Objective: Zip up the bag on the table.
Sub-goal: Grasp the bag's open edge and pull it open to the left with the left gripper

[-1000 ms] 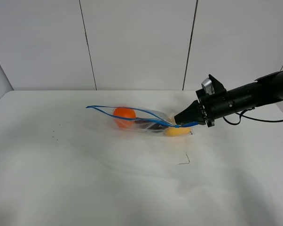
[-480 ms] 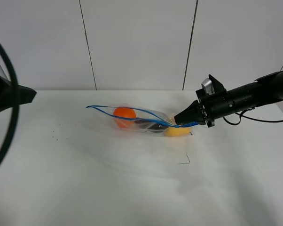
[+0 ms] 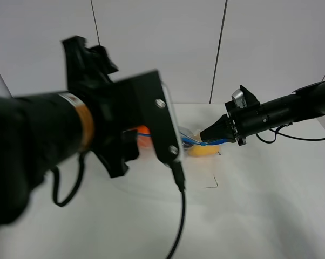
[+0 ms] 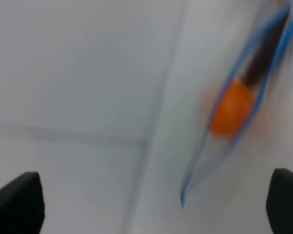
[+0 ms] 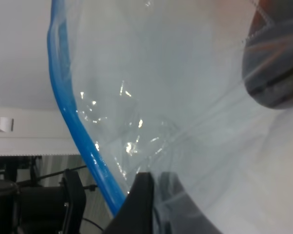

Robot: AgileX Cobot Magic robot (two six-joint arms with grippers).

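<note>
The robot's left gripper will close on the blue zipper strip (image 3: 194,141) of the clear bag, next to the right gripper's fingers, to begin zipping there.
The clear bag (image 3: 188,136) lies on the white table (image 3: 249,210), mostly hidden behind my left arm in the high view. A yellow fruit (image 3: 203,150) and a sliver of orange fruit (image 3: 143,130) show. My right gripper (image 3: 207,138) is shut on the bag's right end at the blue zipper strip (image 5: 71,126); a dark purple fruit (image 5: 278,73) shows through the plastic. My left gripper (image 4: 151,204) is open and empty above the table. Its view is blurred and shows the bag's open mouth (image 4: 219,146) and the orange fruit (image 4: 231,114).
My left arm (image 3: 70,140) fills the left and middle of the high view, close to the camera, with a cable (image 3: 180,216) hanging down. A small dark thread-like mark (image 3: 212,184) lies on the table in front of the bag. White wall panels stand behind.
My left arm has swung in from the left edge and now covers most of the bag in the high view. The right gripper and the bag have not moved.
</note>
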